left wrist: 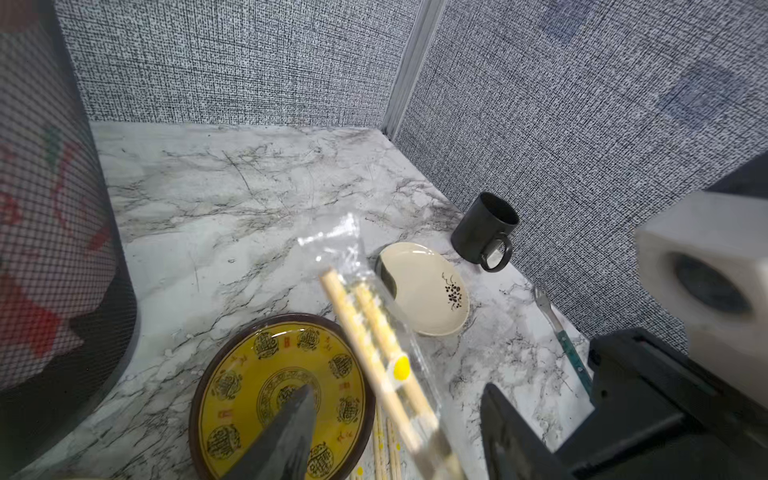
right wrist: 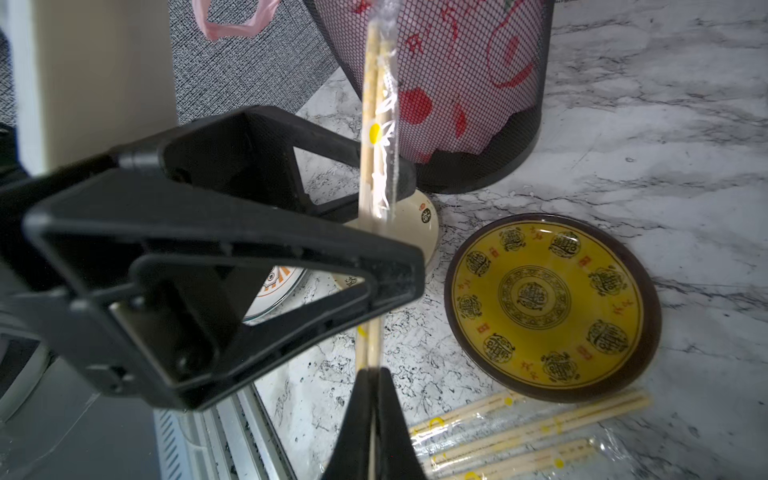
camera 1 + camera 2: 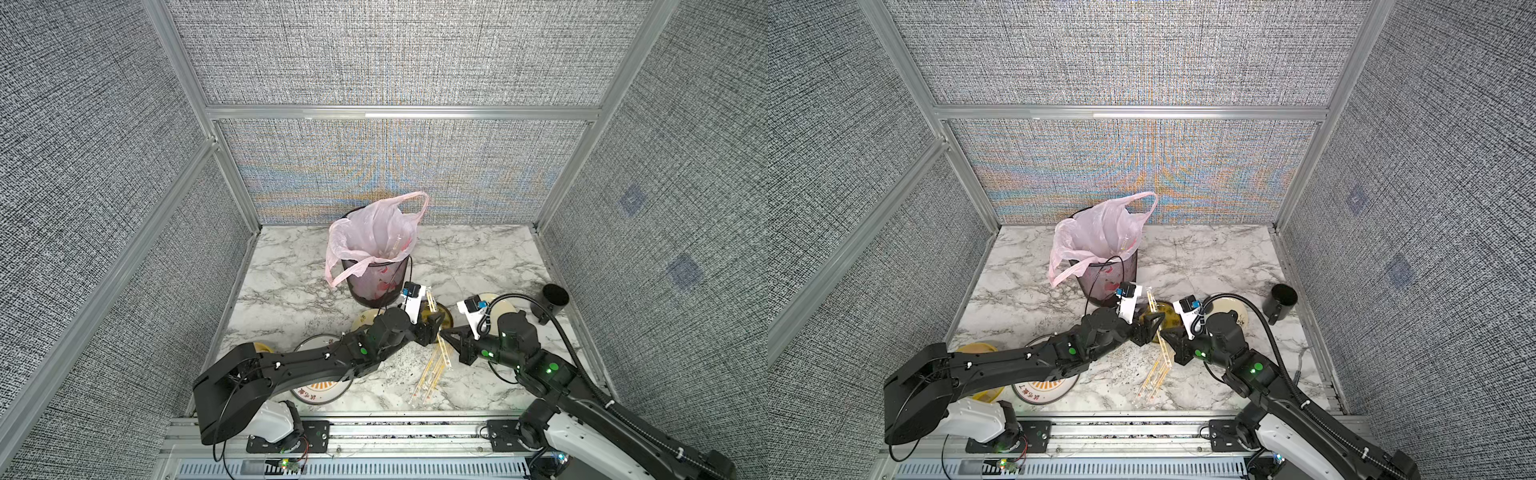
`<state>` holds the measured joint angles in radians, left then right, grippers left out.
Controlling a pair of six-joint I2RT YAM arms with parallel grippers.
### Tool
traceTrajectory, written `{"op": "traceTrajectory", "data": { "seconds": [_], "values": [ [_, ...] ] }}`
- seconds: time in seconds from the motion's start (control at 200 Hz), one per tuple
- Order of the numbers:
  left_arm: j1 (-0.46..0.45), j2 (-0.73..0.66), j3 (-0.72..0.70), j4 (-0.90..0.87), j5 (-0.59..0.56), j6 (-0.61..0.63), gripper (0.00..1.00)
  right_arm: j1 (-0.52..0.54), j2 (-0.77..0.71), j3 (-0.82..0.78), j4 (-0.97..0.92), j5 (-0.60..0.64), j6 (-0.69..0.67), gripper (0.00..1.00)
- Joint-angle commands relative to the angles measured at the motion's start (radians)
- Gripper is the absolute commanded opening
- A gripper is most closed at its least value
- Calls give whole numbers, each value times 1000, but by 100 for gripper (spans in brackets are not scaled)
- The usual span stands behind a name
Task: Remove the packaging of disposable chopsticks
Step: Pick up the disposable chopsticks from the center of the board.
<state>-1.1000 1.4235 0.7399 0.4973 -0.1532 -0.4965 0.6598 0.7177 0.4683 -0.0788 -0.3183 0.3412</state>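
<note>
I need to hold the pair of packaged chopsticks with my left gripper while my right gripper, now pinching them near their middle, takes the packaging's lower end (image 3: 447, 363).
One pair of disposable chopsticks (image 2: 369, 104) stands tilted in the air above the table, inside its clear packaging (image 1: 337, 237). My right gripper (image 2: 372, 374) is shut on the pair near its middle. My left gripper (image 1: 397, 390) straddles the same pair higher up. Its jaws are open, with a gap on each side of the sleeve. In both top views the two grippers (image 3: 434, 328) (image 3: 444, 335) meet at the pair (image 3: 1154, 305), beside the yellow plate. Several more wrapped pairs (image 3: 432, 374) (image 2: 519, 436) lie on the marble below.
A black mesh bin lined with a pink bag (image 3: 376, 266) stands just behind the grippers. A yellow patterned plate (image 1: 249, 374) lies under the left gripper, with a cream saucer (image 1: 428, 291), a black mug (image 3: 552, 301) and a fork (image 1: 557, 328) to the right. More plates (image 3: 320, 390) lie under the left arm.
</note>
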Motion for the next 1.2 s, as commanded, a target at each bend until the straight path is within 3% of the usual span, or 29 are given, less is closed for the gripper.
{"op": "traceTrajectory", "data": {
  "seconds": [0.0, 0.125, 0.28, 0.32, 0.43, 0.505, 0.641, 0.731, 0.866, 1.056, 1.196],
  "values": [
    [0, 6, -13, 135, 86, 24, 52, 1, -7, -11, 52, -45, -13, 0],
    [0, 23, -7, 152, 135, 24, 39, 1, -7, -23, 62, -50, -16, 0],
    [0, 25, -13, 181, 172, 19, 1, 1, -7, -37, 79, -49, -16, 0],
    [0, 24, -13, 182, 178, 17, 0, 1, -3, -38, 84, -55, -14, 3],
    [0, 8, -15, 182, 191, 38, 0, 0, -6, -49, 117, -74, -21, 46],
    [0, -9, -15, 180, 202, 58, 0, 1, -7, -77, 177, -80, -24, 69],
    [0, -45, -2, 169, 247, 108, 0, 1, -44, -138, 338, -146, -45, 82],
    [2, -63, 7, 164, 248, 144, 0, 1, -49, -160, 424, -220, -62, 82],
    [1, -84, -8, 231, 243, 175, 0, 1, -20, -143, 434, -275, -93, 71],
    [1, -67, -34, 418, 252, 169, 0, 2, 66, -162, 519, -313, -95, 45],
    [0, -52, -21, 463, 232, 166, 0, 2, 45, -198, 544, -302, -101, 20]
  ]
}}
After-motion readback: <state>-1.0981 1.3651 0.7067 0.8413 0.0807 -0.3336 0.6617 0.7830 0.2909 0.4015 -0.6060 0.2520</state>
